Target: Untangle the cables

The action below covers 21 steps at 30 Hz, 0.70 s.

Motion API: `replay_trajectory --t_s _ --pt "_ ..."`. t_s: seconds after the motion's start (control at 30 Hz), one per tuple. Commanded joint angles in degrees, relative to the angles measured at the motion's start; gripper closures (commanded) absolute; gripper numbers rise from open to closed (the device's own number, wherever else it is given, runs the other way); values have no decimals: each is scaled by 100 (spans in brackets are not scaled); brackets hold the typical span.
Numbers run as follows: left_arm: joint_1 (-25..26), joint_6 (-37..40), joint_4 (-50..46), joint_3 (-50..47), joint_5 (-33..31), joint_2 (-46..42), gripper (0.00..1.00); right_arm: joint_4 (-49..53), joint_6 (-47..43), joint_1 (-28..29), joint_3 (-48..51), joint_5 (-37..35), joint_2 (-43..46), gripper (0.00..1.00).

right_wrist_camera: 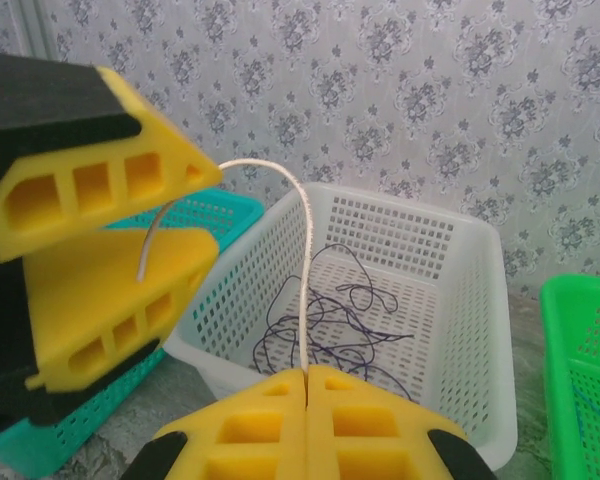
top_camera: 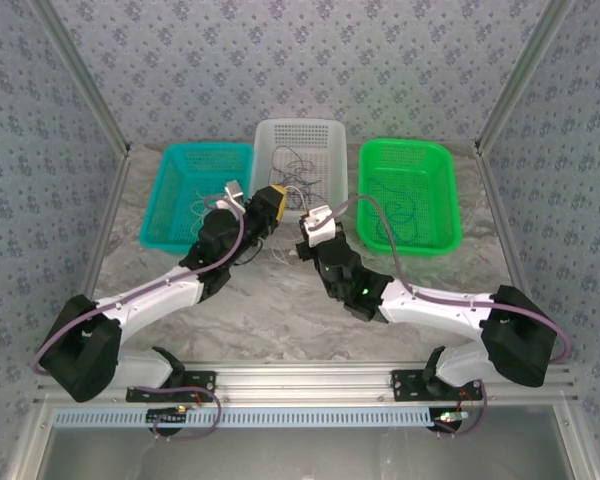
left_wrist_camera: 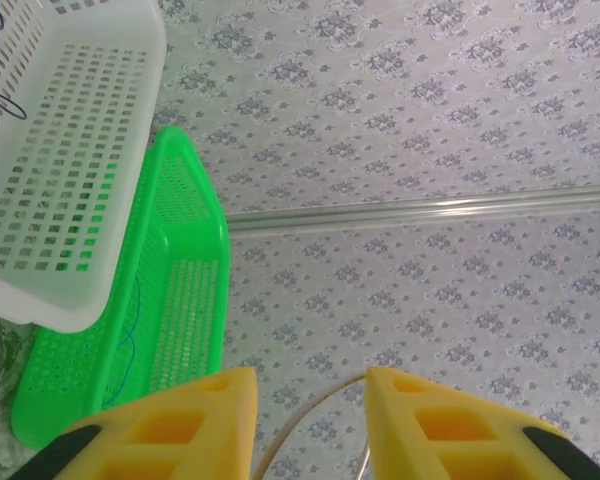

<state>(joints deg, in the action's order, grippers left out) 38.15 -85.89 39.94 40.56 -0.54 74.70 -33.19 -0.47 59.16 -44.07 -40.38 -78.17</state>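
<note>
My left gripper should open wider, back off and pinch the cable close to its loose end [right_wrist_camera: 143,274], because the whitish cable bends loosely across my left gripper's fingers.
My right gripper [right_wrist_camera: 308,372] [top_camera: 302,222] is shut on a whitish cable [right_wrist_camera: 302,270], just in front of the white basket [right_wrist_camera: 420,205]. The cable rises from the pinched tips, arcs left and ends between the fingers of my left gripper [right_wrist_camera: 205,215] [top_camera: 276,196]. In the left wrist view the left gripper [left_wrist_camera: 308,380] has its jaws apart, and the whitish cable [left_wrist_camera: 310,401] curves through the gap without being pinched. A tangle of dark purple cables [right_wrist_camera: 350,320] [top_camera: 298,165] lies on the floor of the white basket [top_camera: 300,128].
Three baskets stand in a row at the back: teal basket [top_camera: 165,190], white in the middle, green basket [top_camera: 450,200]. A thin blue cable [top_camera: 400,215] lies in the green basket [left_wrist_camera: 195,250]. Patterned walls and aluminium posts enclose the table.
</note>
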Motion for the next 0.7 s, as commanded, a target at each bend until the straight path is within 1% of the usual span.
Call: replay_trajectory --t_s 0.0,0.17,0.27,0.33,0.4,0.43,0.5,0.57,0.6,0.63,0.67 --pt "-152 76 -16 78 -61 -188 68 33 61 61 122 -147 147 100" --pt "-390 148 -66 -98 53 -312 71 228 338 -28 236 5 352 100" --pt "-432 268 -83 -136 75 -376 80 412 415 -72 234 205 457 100" --pt "-454 367 -68 -122 114 -394 87 480 428 -71 234 346 511 100" --pt "-474 436 -44 -101 167 -411 92 552 426 -80 217 470 535 100" --pt "-472 459 -11 -103 176 -420 94 598 416 -80 202 519 540 100" --pt "-480 487 11 -91 223 -421 94 691 460 -76 171 475 531 100" --pt "-476 445 -144 -52 309 -428 85 729 522 -80 162 274 522 100" --pt "-479 370 -306 -23 369 -452 77 678 509 -89 186 188 522 100" --pt "-475 249 -478 -9 427 -480 66 660 474 -101 180 116 508 100" --pt "-467 161 -566 -6 494 -510 58 659 407 -113 156 61 478 100"
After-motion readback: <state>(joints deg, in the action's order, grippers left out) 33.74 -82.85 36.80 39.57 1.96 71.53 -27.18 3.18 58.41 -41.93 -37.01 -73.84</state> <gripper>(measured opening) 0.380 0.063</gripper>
